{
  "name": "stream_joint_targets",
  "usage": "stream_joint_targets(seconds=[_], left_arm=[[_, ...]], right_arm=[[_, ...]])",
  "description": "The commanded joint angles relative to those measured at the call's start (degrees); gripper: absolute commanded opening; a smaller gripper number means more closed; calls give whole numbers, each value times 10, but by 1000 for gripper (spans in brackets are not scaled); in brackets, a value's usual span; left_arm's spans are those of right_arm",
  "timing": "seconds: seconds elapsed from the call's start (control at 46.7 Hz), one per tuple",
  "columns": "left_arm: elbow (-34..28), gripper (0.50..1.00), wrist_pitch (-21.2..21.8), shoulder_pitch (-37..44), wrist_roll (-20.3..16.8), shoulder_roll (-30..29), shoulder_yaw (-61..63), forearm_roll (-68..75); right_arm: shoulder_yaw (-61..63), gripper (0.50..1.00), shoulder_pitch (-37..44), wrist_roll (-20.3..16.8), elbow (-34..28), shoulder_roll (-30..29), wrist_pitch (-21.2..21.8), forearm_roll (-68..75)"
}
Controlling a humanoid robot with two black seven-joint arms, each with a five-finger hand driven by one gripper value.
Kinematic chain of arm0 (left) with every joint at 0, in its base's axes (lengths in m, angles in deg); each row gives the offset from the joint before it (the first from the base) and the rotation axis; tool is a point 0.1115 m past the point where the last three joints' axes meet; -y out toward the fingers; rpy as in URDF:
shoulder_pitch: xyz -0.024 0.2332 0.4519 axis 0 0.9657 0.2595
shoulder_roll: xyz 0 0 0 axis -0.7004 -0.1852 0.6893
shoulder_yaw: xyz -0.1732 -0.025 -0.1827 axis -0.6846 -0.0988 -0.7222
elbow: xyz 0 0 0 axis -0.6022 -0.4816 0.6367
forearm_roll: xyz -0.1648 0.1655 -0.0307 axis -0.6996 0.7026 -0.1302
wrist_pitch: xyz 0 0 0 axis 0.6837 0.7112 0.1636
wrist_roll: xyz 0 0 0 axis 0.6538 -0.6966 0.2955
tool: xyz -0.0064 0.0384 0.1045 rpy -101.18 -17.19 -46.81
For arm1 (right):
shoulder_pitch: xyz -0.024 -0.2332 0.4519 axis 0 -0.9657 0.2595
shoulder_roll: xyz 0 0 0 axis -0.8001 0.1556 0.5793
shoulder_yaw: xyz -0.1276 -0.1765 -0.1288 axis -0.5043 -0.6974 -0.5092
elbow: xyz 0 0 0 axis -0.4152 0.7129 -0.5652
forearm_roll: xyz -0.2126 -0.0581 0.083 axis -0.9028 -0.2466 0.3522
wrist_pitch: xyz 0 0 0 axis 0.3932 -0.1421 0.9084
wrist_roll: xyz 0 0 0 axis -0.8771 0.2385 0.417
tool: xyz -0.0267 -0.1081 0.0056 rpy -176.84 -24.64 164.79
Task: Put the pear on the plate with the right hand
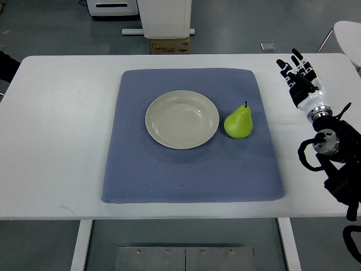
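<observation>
Next, I move my right gripper to the green pear's round body [239, 123] from the side away from the cream plate and close it there.
A green pear [238, 122] with a dark stem stands upright on the blue mat [192, 169], just right of the plate. The cream plate [182, 119] lies empty in the middle of the mat. My right hand [297, 70] hovers over the white table to the right of the mat, fingers stretched out and pointing away, holding nothing. It is well apart from the pear, about a hand's length to its right. The left arm does not show.
The white table [56, 141] carries the mat. Beyond its far edge stand a white cabinet base [164, 17] and a cardboard box [169, 45] on the floor. A white rounded object [350, 34] sits at the far right.
</observation>
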Motion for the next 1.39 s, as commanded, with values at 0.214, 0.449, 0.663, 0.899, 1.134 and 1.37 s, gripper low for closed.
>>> stream_joint_targets(seconds=[0.214,0.449,0.663,0.899,1.134,1.37], left_arm=[[0,1000,0,0,0,0,0,0],[0,1000,0,0,0,0,0,0],[0,1000,0,0,0,0,-1,0],[0,1000,0,0,0,0,0,0],[0,1000,0,-1,0,0,0,0],[0,1000,0,0,0,0,-1,0]], right_arm=[[-2,1000,-15,2,-27,0,5,-8],[-2,1000,-39,16,-76,4,13,-84],[-2,1000,-59,50,-85,10,47,-132],[-3,1000,-79,97,-86,21,99,-184],[-36,1000,-79,129,-87,27,110,-225],[-123,1000,-70,161,-87,33,96,-234]])
